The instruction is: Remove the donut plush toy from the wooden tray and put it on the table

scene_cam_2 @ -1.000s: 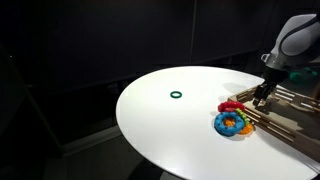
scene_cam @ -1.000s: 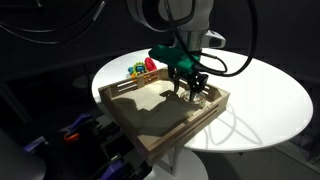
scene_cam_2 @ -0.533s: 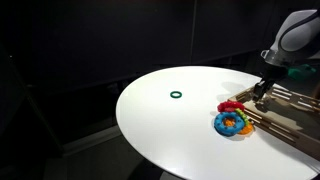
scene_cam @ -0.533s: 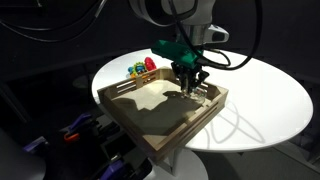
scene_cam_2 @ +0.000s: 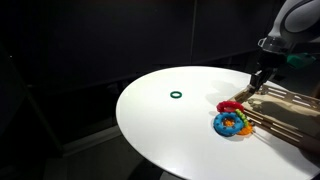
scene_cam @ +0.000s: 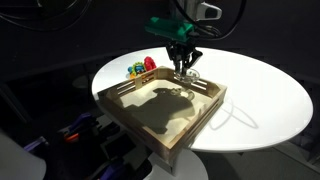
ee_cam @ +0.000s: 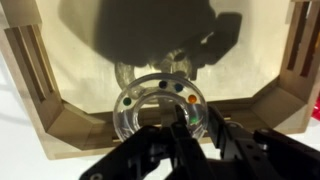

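Observation:
The robot's gripper should set the clear ring with coloured beads down against the red toy just outside the wooden tray [scene_cam: 153,60].
The toy from the tray is a clear ring with small coloured beads, hanging from my gripper [ee_cam: 195,120], which is shut on its rim. In an exterior view the gripper [scene_cam: 184,62] holds the clear ring in the air over the far side of the wooden tray [scene_cam: 130,92]. The tray's pale bottom [ee_cam: 90,70] lies below the ring, under my shadow. The tray rests on the round white table [scene_cam: 260,95]. From the opposite side, the gripper [scene_cam_2: 257,80] hangs above the tray [scene_cam_2: 290,112]; the ring is too small to make out there.
A red, green and yellow toy cluster [scene_cam: 143,68] lies on the table just outside the tray's far left side, also seen as a colourful toy cluster [scene_cam_2: 232,121]. A thin dark green ring [scene_cam_2: 176,96] lies alone on the table [scene_cam_2: 170,125].
The gripper closed on the clear ring inside the tray and has risen with it, so the ring now hangs above the tray floor.

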`<state>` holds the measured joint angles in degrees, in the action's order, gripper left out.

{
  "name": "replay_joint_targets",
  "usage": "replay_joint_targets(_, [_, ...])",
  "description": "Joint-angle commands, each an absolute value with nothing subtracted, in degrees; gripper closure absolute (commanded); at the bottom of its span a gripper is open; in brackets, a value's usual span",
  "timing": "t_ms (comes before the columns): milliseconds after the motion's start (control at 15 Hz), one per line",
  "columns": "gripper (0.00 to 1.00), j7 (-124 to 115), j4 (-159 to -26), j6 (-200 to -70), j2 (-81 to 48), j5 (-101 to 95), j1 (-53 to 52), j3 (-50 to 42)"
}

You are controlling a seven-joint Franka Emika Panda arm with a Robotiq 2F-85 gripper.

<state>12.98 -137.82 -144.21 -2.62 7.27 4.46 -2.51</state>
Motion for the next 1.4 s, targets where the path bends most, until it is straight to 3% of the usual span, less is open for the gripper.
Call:
replay_joint_targets(0, [0.90,11.14,-135.73,-139.98,0.18,8.28,2.83,-1.46])
replay_joint_targets(1333, [0.90,13.60,-133.78,-141.55,-2.16,13.48,-6.74,6.76])
